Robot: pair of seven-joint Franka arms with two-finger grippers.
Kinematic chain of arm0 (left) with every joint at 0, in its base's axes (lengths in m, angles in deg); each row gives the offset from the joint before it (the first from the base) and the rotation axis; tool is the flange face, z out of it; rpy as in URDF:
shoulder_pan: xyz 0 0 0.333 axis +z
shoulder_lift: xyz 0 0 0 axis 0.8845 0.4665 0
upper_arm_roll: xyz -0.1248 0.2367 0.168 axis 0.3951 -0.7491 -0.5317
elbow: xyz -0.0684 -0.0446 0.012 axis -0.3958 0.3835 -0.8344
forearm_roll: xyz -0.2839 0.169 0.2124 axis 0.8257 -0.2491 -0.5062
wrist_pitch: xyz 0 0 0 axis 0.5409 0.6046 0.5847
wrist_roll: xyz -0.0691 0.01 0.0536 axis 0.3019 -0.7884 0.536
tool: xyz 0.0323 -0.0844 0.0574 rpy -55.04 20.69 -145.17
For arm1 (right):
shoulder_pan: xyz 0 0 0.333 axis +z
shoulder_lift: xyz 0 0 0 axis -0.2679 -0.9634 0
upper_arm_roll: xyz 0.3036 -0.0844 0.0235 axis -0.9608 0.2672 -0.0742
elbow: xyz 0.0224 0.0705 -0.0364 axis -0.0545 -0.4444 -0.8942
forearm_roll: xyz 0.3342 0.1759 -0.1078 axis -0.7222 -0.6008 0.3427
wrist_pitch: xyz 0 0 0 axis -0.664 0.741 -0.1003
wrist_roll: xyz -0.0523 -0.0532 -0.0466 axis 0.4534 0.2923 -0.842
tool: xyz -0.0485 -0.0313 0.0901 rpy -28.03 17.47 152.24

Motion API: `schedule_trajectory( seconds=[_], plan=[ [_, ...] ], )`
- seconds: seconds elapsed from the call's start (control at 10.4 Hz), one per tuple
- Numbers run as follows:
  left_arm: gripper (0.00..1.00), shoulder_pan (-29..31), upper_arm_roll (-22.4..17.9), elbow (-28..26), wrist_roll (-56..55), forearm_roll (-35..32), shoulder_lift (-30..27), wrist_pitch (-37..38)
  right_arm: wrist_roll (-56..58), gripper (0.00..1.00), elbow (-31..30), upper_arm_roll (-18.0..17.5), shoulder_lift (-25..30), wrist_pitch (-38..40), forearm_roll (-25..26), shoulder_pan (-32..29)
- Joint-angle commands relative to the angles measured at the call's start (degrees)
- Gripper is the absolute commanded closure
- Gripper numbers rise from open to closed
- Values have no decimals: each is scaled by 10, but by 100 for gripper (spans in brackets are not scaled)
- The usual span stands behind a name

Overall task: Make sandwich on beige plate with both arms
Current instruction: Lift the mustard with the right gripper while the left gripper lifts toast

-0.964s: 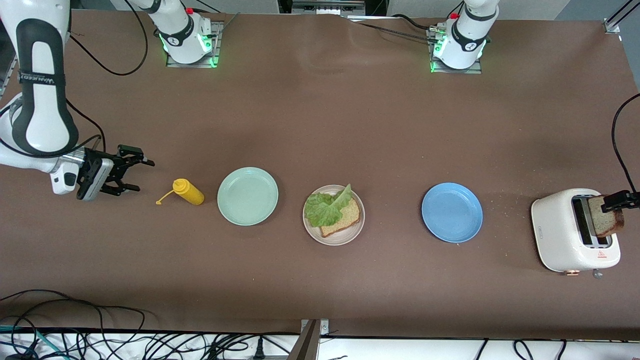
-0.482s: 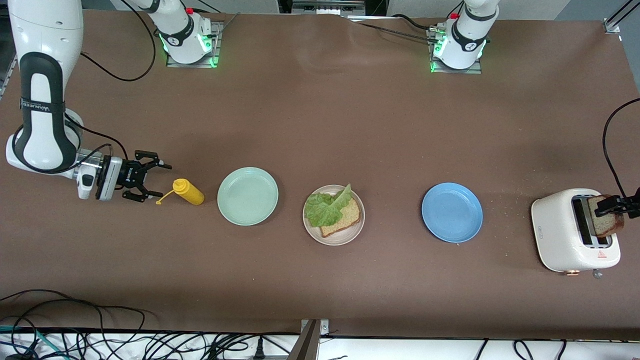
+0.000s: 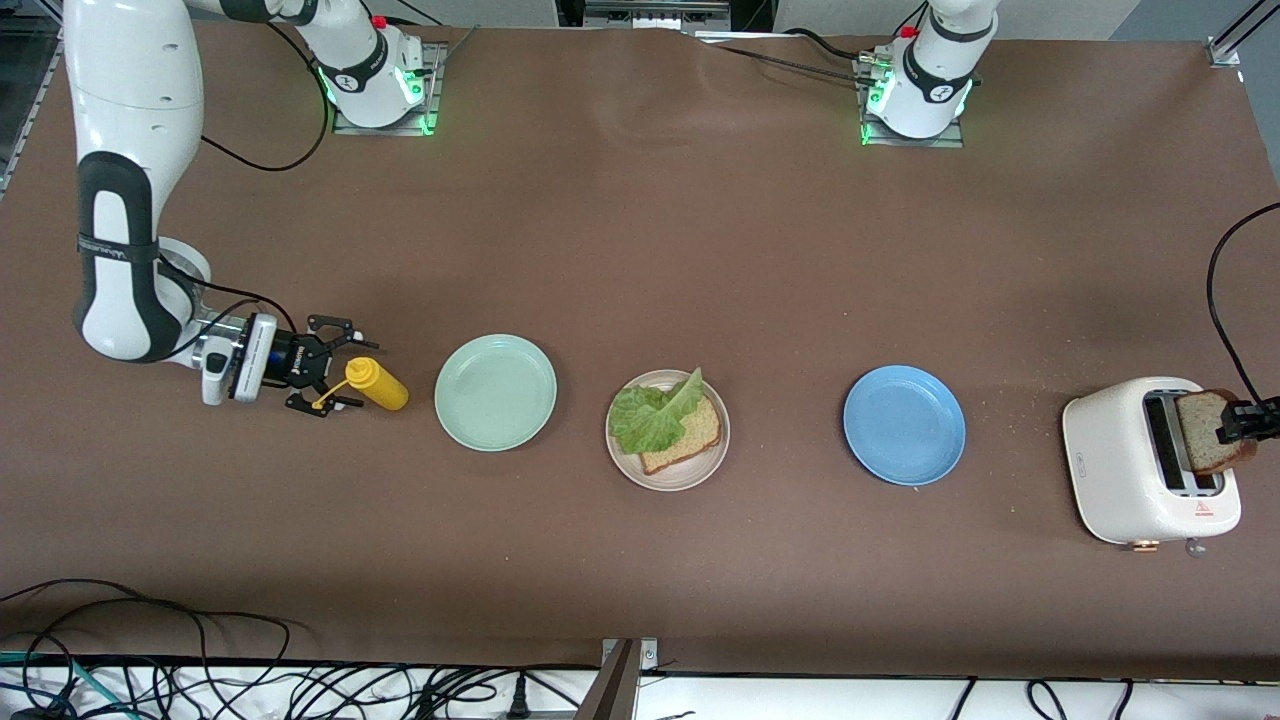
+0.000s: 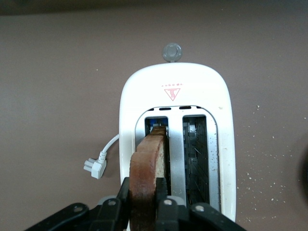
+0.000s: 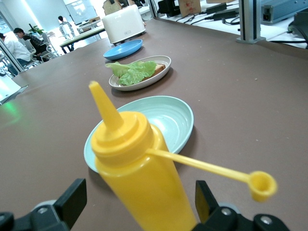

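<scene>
I need to close my right gripper on the body [image 3: 379, 384] [image 5: 148, 191] of the yellow squeeze bottle, just under its cap, next to the mint-green plate.
On the beige plate [image 3: 700, 471] at mid-table lies one toast slice [image 3: 697, 436] with a green lettuce leaf [image 3: 648, 417] over it; the plate [image 5: 162, 71] also shows in the right wrist view. A second toast slice [image 3: 1198, 446] stands up out of the white toaster [image 3: 1115, 462] at the left arm's end. My left gripper [image 3: 1240, 420] is shut on this slice [image 4: 147, 163], one finger pressed on each face. At the right arm's end, my right gripper [image 3: 338, 375] stands open with a finger on each side of an upright yellow squeeze bottle [image 3: 380, 386], apart from it.
A mint-green plate [image 3: 495, 392] lies between the bottle and the beige plate. A blue plate [image 3: 904, 425] lies between the beige plate and the toaster. The toaster's white plug [image 4: 94, 167] rests on the table beside it. Cables hang along the table's near edge.
My left gripper has closed on the toast slice in the toaster. My right arm has swung toward the yellow bottle, and its open fingers now flank it.
</scene>
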Motion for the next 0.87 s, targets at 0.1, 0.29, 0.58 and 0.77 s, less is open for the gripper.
schedule_trajectory(
  seconds=[0.1,0.29,0.58,0.77],
  plan=[
    [100,3,8,20,1,-3,6,1,5,53,27,-3,-10,11,-12,-8],
    [100,3,10,42,0,8,0,2,4,100,28,-2,-9,7,-6,-8],
    [100,-1,12,56,-2,41,-28,15,-60,100,79,0,-8,3,68,-6],
    [100,-3,16,62,-4,43,-55,53,-174,100,129,1,5,4,144,-4]
  ],
)
